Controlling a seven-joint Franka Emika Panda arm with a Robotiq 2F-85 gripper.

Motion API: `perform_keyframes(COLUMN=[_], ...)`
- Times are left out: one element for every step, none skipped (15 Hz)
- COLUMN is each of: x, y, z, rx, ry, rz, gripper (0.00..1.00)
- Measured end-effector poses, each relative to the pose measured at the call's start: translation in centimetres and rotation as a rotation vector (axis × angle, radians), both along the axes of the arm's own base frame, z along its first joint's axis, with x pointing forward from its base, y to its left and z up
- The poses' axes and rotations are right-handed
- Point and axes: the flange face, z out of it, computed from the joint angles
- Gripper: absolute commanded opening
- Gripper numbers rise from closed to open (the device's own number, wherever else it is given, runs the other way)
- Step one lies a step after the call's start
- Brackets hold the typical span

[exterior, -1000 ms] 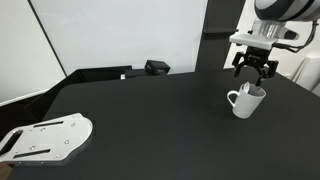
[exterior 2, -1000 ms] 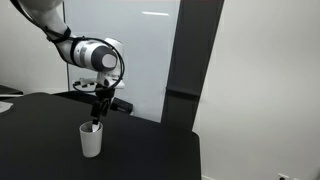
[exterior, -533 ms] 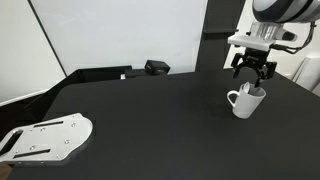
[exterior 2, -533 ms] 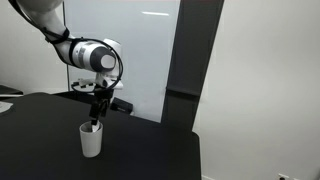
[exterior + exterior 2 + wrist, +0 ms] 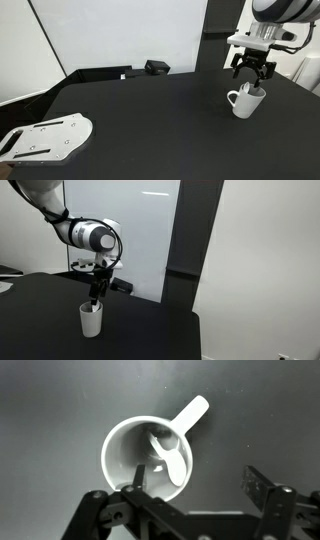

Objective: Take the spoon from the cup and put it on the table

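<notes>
I should rise a little and close on the spoon alone point(image 5: 177, 467), because my gripper's open fingers span both the cup's rim and the spoon's wide end.
The white cup point(image 5: 242, 102) stands on the black table point(image 5: 150, 120) and shows in both exterior views point(image 5: 91, 320). In the wrist view the cup point(image 5: 118, 450) is seen from above, its handle toward the upper right. The white spoon point(image 5: 166, 458) stands inside it; its bowl end point(image 5: 250, 88) sticks above the rim. My gripper point(image 5: 254, 78) hangs open just above the cup. In the wrist view its jaws point(image 5: 195, 478) are spread, one fingertip over the cup's rim, the other over bare table.
A white metal plate with holes point(image 5: 45, 137) lies at the table's near corner. A small black box point(image 5: 156, 67) and a dark bar point(image 5: 95, 73) sit at the table's far edge before a white board. A dark vertical panel point(image 5: 185, 240) stands behind the table.
</notes>
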Motion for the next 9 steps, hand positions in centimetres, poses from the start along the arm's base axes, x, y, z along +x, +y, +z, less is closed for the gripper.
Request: perform_keyframes(x=[0.03, 0.06, 0.08, 0.09, 0.09, 0.09, 0.08, 0.08, 0.08], y=[0.06, 0.12, 0.18, 0.23, 0.28, 0.35, 0.42, 0.5, 0.57], z=[0.01, 0.03, 0.05, 0.06, 0.06, 0.05, 0.05, 0.05, 0.05], rx=[-0.001, -0.001, -0.002, -0.005, -0.009, -0.014, -0.018, -0.021, -0.025], ry=[-0.002, -0.004, -0.006, -0.007, -0.007, -0.006, -0.006, -0.006, -0.005], rz=[-0.001, -0.002, -0.004, -0.004, -0.002, 0.001, 0.004, 0.007, 0.01], gripper=[0.6, 0.51, 0.45, 0.39, 0.31, 0.25, 0.19, 0.11, 0.05])
